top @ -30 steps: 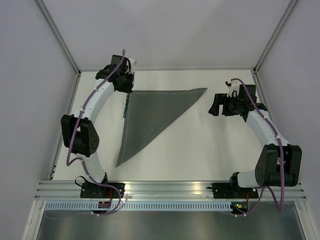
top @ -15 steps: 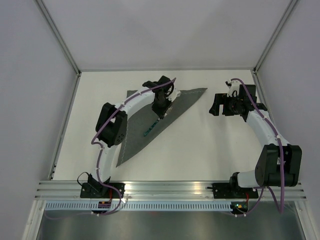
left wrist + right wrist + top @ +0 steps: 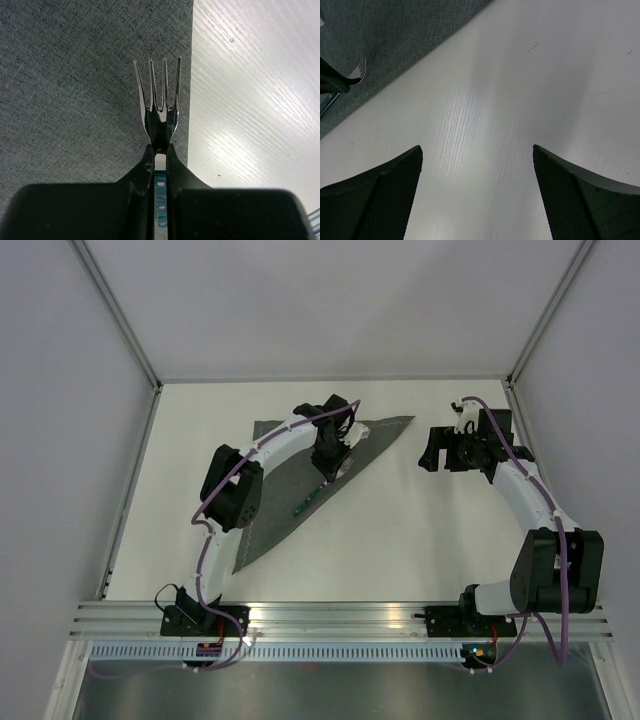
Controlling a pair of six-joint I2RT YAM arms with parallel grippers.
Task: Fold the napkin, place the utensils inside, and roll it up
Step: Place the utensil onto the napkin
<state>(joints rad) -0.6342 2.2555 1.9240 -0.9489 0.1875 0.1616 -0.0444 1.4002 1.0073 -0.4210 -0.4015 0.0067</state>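
My left gripper needs to let go of the fork on the dark grey napkin, just inside its long diagonal edge point(image 3: 327, 490) point(image 3: 162, 136). The fork is now held over that napkin's edge.
The dark grey napkin point(image 3: 285, 465) lies folded into a triangle on the white table. My left gripper point(image 3: 328, 472) is over its long diagonal edge, shut on the neck of a fork point(image 3: 308, 502) with a teal handle. In the left wrist view the gripper point(image 3: 160, 150) pinches the fork point(image 3: 159, 100), its metal tines out over the napkin point(image 3: 75, 90) right at the cloth's edge. My right gripper point(image 3: 430, 452) hovers open and empty right of the napkin's tip; its wrist view point(image 3: 477, 165) shows bare table below, with the napkin point(image 3: 395, 30) and fork tines point(image 3: 357, 70) at upper left.
The white table point(image 3: 400, 530) is walled in by panels with metal frame posts at the back corners. An aluminium rail point(image 3: 340, 615) runs along the near edge by the arm bases.
My left gripper has carried the fork from the napkin's far left corner to over its diagonal edge, then a little further right. The right arm has not moved.
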